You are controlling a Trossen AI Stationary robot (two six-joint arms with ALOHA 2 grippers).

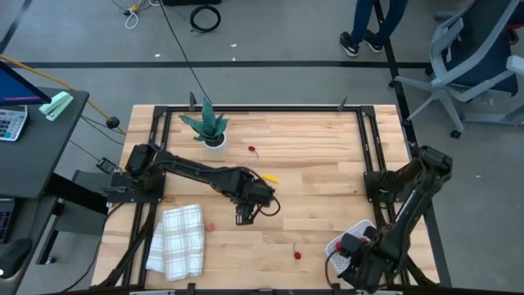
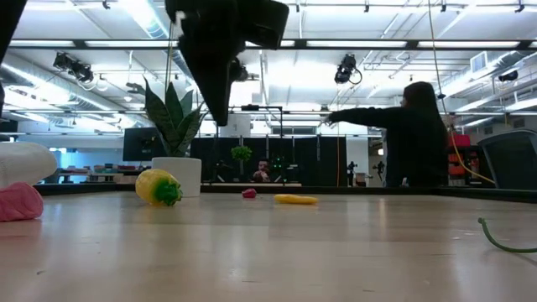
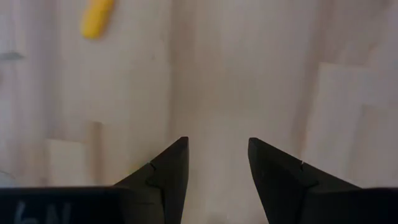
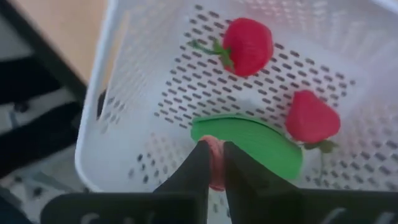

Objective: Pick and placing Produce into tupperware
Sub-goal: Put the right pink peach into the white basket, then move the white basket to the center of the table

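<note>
My right gripper needs to let go of the pink peach, then pull the tupperware by its rim (image 1: pixel 345 233) toward the middle of the table, because the tupperware is still off to the side near the table's edge.
My right gripper (image 4: pixel 214 152) hangs low inside the white perforated tupperware (image 4: pixel 124 81), which sits at the table's near right corner (image 1: pixel 363 227), and is shut on a small pink peach (image 4: pixel 215 163). A green piece (image 4: pixel 255 140) and two red strawberries (image 4: pixel 249 43) (image 4: pixel 311 118) lie on the tupperware's floor. My left gripper (image 3: pixel 217 149) is open above bare wood at mid-table (image 1: pixel 244 216). A yellow piece (image 1: pixel 270 178) lies just beyond it. Red pieces lie loose on the table (image 1: pixel 252 149) (image 1: pixel 210 228) (image 1: pixel 297 255). A yellow fruit with a green end (image 2: pixel 158 187) rests by the plant pot. My right gripper pinches the small pink peach (image 4: pixel 216 171) between its two fingers, coming from above and pointing down into the tupperware. The peach sits right over the edge of the green piece; whether it rests on it I cannot tell.
A potted plant (image 1: pixel 209 127) stands at the far left of the table. A white checked folded cloth (image 1: pixel 176 240) lies at the near left. A person (image 2: pixel 411 134) stands in the room beyond the far edge. The middle of the table is bare wood (image 1: pixel 319 197).
</note>
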